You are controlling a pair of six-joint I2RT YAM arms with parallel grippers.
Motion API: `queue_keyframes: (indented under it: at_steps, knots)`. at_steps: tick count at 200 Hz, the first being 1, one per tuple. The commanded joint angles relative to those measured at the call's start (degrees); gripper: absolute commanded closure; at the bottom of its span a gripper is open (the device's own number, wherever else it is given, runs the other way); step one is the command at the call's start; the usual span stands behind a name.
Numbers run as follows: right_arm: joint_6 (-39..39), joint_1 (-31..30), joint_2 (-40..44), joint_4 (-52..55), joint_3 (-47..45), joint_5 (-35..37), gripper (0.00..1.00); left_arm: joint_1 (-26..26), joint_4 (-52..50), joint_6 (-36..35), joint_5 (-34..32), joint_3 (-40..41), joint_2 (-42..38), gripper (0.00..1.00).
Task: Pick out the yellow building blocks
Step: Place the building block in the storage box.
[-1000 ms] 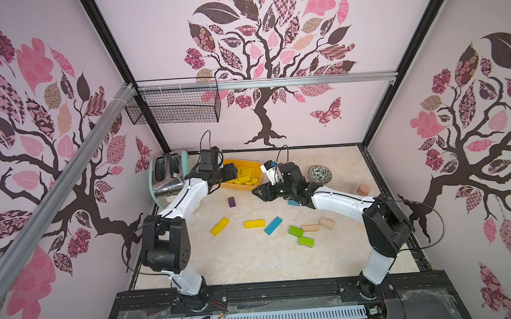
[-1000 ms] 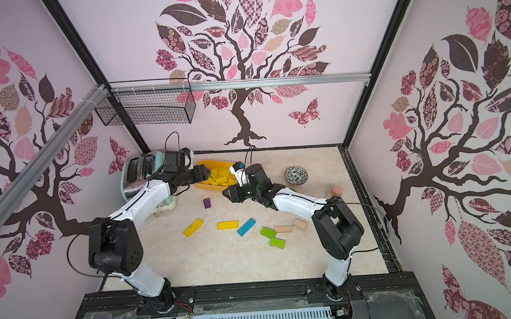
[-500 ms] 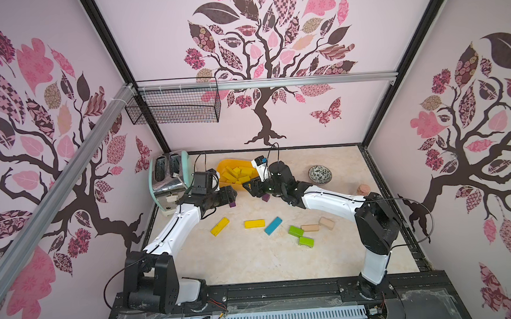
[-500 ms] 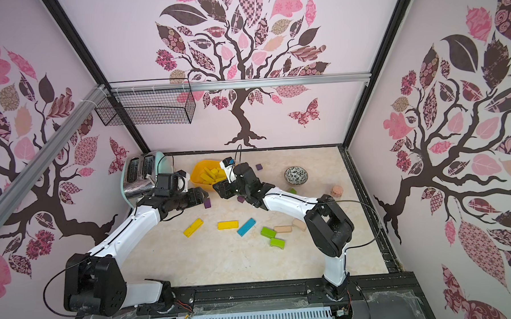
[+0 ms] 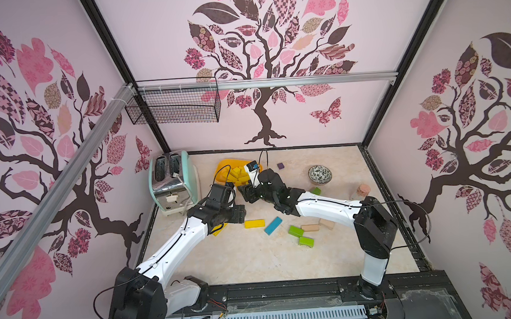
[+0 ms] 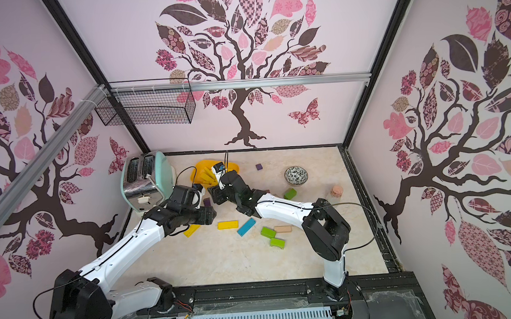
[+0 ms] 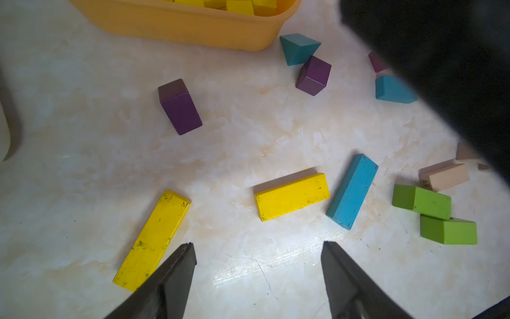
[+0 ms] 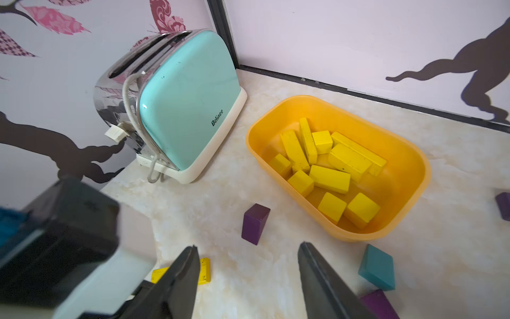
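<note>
The robot's right gripper needs to next move to the middle of the yellow bar [image 5: 254, 223] nearest the blue bar and close there.
Several yellow building blocks [image 8: 329, 176] lie in the orange-yellow tub [image 8: 408, 210] at the back. Two more lie on the floor: a long yellow bar [image 7: 151, 240] and a shorter yellow bar [image 7: 292, 196], seen in both top views [image 5: 254, 223] [image 6: 227, 225]. My left gripper [image 7: 258, 248] hangs open and empty just in front of these two bars, its one finger [image 7: 182, 265] over the long bar's end. My right gripper [image 8: 248, 247] is open and empty, in front of the tub, next to a purple block [image 8: 255, 223]. In a top view both grippers [image 5: 241, 214] [image 5: 244, 193] sit close together.
A mint toaster [image 5: 172, 181] stands at the back left beside the tub. A blue bar [image 7: 352, 190], green blocks [image 7: 422, 201], tan blocks [image 7: 447, 176], teal wedges [image 7: 298, 48] and purple blocks [image 7: 179, 109] lie around. A patterned bowl [image 5: 319, 174] and a jar [image 5: 362, 189] stand right.
My left arm has pulled back from the tub and come down over the two yellow bars on the floor. The right gripper has shifted left, to the tub's front.
</note>
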State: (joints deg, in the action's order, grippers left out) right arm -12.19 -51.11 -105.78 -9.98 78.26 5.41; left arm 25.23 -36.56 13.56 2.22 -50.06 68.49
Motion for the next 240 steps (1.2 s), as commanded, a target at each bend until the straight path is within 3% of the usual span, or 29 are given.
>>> queue_keyframes:
  at_steps: [1,87,152,199,240]
  knots:
    - [3.0,-0.9,-0.7,4.0,1.3,5.0,0.38,1.0,-2.5,-3.0,-5.1,0.7,-2.9,0.22]
    - [3.4,-2.8,-0.7,14.8,3.5,3.0,0.39,1.2,-2.6,-2.8,-10.4,5.3,-8.2,0.22]
    - [1.9,-2.8,2.0,18.9,2.2,3.3,0.41,1.0,-1.9,-2.6,-10.1,5.7,-8.6,0.22]
    - [-1.9,-2.8,5.1,21.5,-2.5,4.3,0.44,-4.2,-1.3,-1.0,-3.4,5.8,-8.3,0.26]
    - [-1.0,-2.8,5.3,23.4,-6.3,-0.2,0.46,-6.8,-0.8,-0.5,0.8,4.6,-4.2,0.29]
